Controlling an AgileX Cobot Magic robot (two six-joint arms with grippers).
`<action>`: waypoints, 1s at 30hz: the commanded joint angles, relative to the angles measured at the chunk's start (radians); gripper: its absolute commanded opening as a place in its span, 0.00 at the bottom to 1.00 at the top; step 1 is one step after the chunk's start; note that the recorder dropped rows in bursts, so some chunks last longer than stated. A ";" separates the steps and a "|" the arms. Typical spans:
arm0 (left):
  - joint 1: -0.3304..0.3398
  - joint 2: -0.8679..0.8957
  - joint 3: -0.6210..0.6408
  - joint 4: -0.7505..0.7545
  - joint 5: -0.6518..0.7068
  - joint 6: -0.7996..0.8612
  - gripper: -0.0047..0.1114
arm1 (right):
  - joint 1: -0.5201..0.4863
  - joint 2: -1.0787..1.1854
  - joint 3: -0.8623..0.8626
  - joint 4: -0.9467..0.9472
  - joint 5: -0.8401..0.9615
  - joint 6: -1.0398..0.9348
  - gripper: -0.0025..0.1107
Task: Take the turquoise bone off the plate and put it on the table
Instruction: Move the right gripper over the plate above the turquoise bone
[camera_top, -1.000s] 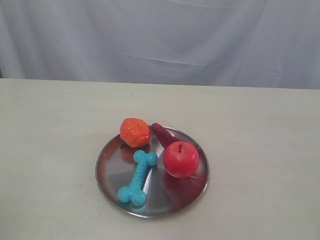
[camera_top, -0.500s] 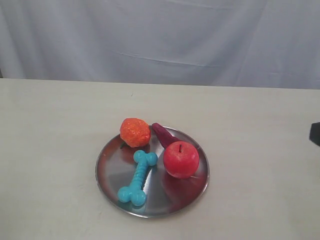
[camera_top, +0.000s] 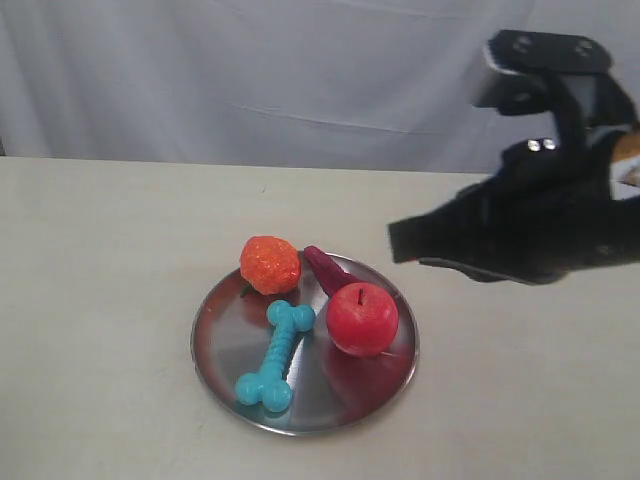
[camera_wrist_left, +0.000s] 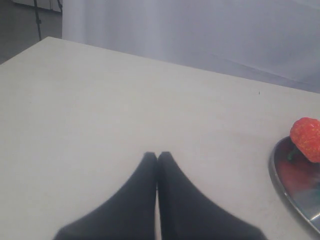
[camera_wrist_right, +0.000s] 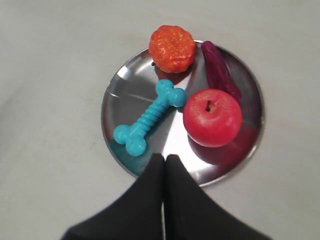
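My right gripper will next need to move to the turquoise bone and close on the bone's ribbed middle (camera_top: 279, 351) (camera_wrist_right: 152, 115), between the bone's two knobbed ends.
The turquoise bone (camera_top: 276, 354) (camera_wrist_right: 149, 116) lies slanted on the left half of the round steel plate (camera_top: 225, 352) (camera_wrist_right: 125, 85), which rests on the beige table (camera_top: 100, 250). My right gripper (camera_top: 397, 242) (camera_wrist_right: 164, 158) hangs in the air right of and above the plate, shut and empty, its tips pointing toward the plate. In the right wrist view the shut tips overlap the plate's rim close to one knobbed end of the bone. My left gripper (camera_wrist_left: 157, 155) is shut and empty over bare table, away from the plate (camera_wrist_left: 290, 182); it does not show in the exterior view.
A red apple (camera_top: 361, 318) (camera_wrist_right: 213, 117), an orange ball (camera_top: 270, 264) (camera_wrist_right: 172, 48) (camera_wrist_left: 306, 139) and a dark purple piece (camera_top: 328, 269) (camera_wrist_right: 219, 70) share the plate with the bone. A pale curtain (camera_top: 300, 70) backs the table.
The right arm has swung in from the right edge of the exterior view to hover beside the plate. Nothing on the plate has moved.
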 joint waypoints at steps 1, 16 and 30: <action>-0.005 -0.001 0.003 0.001 -0.005 -0.002 0.04 | 0.043 0.163 -0.104 -0.001 0.006 0.052 0.02; -0.005 -0.001 0.003 0.001 -0.005 -0.002 0.04 | 0.065 0.619 -0.214 -0.019 -0.209 0.151 0.02; -0.005 -0.001 0.003 0.001 -0.005 -0.002 0.04 | 0.165 0.870 -0.536 -0.273 0.090 0.496 0.02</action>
